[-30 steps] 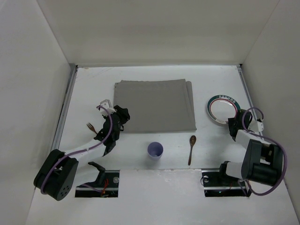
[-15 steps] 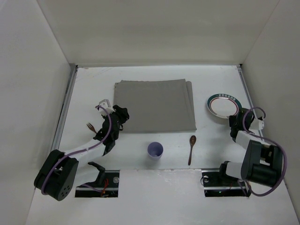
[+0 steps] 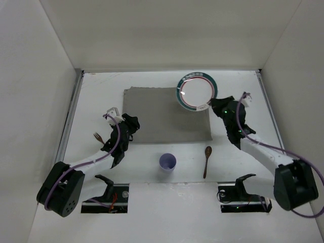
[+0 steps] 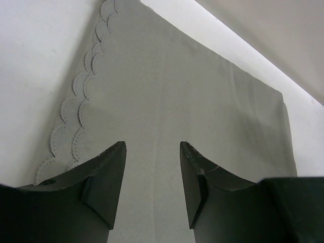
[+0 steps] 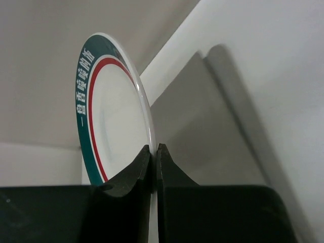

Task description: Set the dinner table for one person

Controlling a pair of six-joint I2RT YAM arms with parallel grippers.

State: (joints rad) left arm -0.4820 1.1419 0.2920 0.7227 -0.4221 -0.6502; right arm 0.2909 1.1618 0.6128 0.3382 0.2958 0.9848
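Note:
I should put down the white plate with my right gripper and release it on the middle of the grey placemat [image 3: 164, 115].
My right gripper [image 3: 211, 105] [image 5: 154, 147] is shut on the rim of a white plate [image 3: 196, 91] [image 5: 111, 111] with a green and red band. It holds the plate in the air over the far right corner of the grey placemat [image 3: 162, 119] [image 4: 192, 101]. My left gripper [image 3: 132, 123] [image 4: 152, 147] stands open over the placemat's near left part, with nothing between its fingers. On the white dinner table [image 3: 101, 91] a purple cup [image 3: 168, 162] and a wooden spoon [image 3: 207, 160] lie in front of the placemat. A fork [image 3: 98, 137] lies to the left of my left arm.
Thin metal rails [image 3: 71, 116] run along the table's left and right sides, with white walls close behind them and at the back. The two arm bases sit at the near edge.
My right gripper has shut on the plate at the right side of the table, lifted it, and carried it left and farther back over the placemat's corner. The left arm has not moved.

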